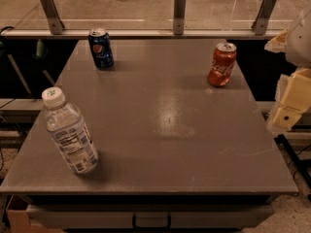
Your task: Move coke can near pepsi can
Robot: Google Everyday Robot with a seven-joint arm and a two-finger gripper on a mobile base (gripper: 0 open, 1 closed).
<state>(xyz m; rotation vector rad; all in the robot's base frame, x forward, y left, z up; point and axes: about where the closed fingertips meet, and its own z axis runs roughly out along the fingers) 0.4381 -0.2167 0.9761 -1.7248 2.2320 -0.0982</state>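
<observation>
My gripper closes next on the lower half of the coke can (220, 70), to carry it to the pepsi can.
The coke can (222, 64), red with white script and a silver top, stands upright at the far right of the grey table (165, 125). The pepsi can (101, 48), dark blue with a round logo, stands upright at the far left of the table. The two cans are far apart, with bare tabletop between them. My gripper (291, 106) is part of the cream-coloured arm at the right edge of the view, beyond the table's right side. It is to the right of the coke can, nearer the camera, and touches nothing.
A clear water bottle (69, 131) with a white cap stands at the front left of the table. A glass barrier on metal posts (179, 11) runs along the table's far edge. A drawer handle (151, 221) shows under the front edge.
</observation>
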